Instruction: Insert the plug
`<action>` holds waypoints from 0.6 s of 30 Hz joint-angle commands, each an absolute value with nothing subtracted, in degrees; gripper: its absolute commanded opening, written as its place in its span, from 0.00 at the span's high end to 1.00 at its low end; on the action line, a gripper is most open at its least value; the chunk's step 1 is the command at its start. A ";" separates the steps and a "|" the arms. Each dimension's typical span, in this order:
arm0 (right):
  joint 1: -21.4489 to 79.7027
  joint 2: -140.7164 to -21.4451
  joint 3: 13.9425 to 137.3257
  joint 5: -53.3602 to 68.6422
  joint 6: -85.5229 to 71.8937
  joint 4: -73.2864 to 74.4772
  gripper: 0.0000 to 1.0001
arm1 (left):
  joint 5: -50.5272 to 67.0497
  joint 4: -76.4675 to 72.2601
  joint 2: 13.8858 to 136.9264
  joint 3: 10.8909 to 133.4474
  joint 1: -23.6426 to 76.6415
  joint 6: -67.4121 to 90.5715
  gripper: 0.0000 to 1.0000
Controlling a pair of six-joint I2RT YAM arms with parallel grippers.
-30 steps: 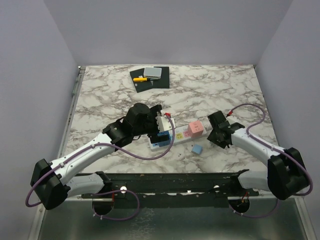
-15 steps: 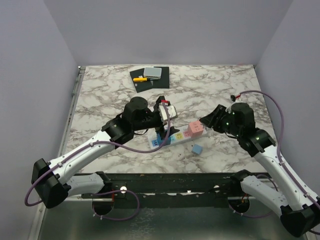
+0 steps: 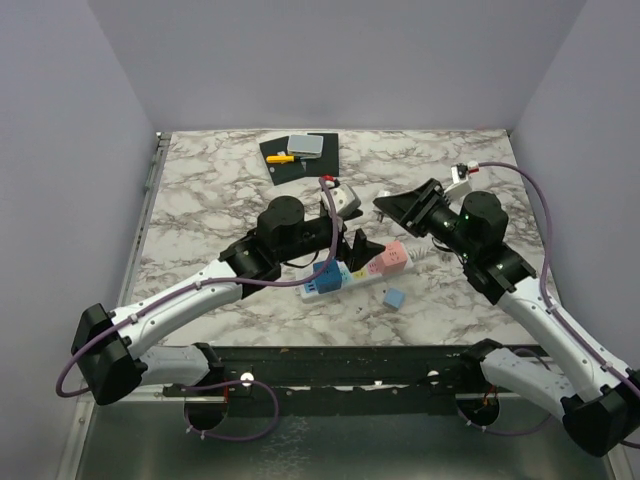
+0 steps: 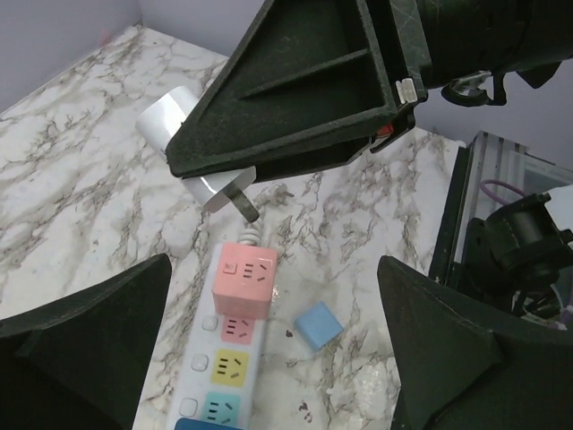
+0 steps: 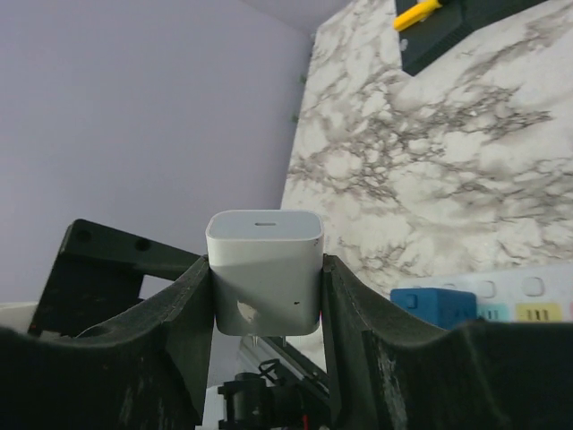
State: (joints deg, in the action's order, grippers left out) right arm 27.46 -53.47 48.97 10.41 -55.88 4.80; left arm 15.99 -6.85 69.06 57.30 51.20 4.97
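The white charger plug's pins point across the right gripper's fingers, so the robot's left gripper should take the plug [image 5: 265, 224] next, and then the right gripper should let go of it.
My right gripper [image 5: 265, 296] is shut on a white charger plug [image 5: 265, 269], prongs pointing down; it hangs in the air above the far end of the strip [image 3: 388, 206]. In the left wrist view the plug [image 4: 204, 184] hangs just beyond the pink cube [image 4: 246, 279]. The white power strip [image 3: 345, 282] lies on the marble table with a pink cube [image 3: 392, 258] and a blue cube [image 3: 325, 276] plugged in. My left gripper [image 3: 350, 248] is open wide and empty above the strip [image 4: 219, 358]. A small blue square [image 4: 318, 324] lies loose beside the strip.
A black mat [image 3: 300, 158] with a grey pad and a yellow tool [image 3: 281, 158] lies at the table's back. The strip's free sockets show pink, yellow and teal [image 4: 235, 365]. The table's metal rail runs along the near edge [image 3: 330, 365].
My right gripper has risen from the table and moved left with the white plug. My left gripper has risen higher above the strip and shifted right, jaws wide.
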 commanded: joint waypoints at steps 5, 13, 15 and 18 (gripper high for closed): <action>33.08 -56.23 51.02 9.79 -61.61 -3.80 0.84 | 8.70 -13.44 70.54 59.66 52.18 1.90 0.01; 37.18 -58.52 50.52 8.70 -62.58 -8.09 0.84 | 6.16 -11.22 68.28 59.88 52.01 -2.19 0.19; 37.75 -58.57 50.43 8.77 -62.85 -8.56 0.84 | 6.06 -10.64 67.68 59.35 51.79 -2.79 0.28; 38.04 -57.83 49.88 9.45 -63.37 -8.75 0.84 | 5.92 -10.30 66.19 58.21 51.58 -3.45 0.41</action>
State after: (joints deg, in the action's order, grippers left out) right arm 37.17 -58.41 49.67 9.78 -62.54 -5.48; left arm 7.03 -10.39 69.06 58.57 51.62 -1.85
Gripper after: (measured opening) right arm 0.474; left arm 0.686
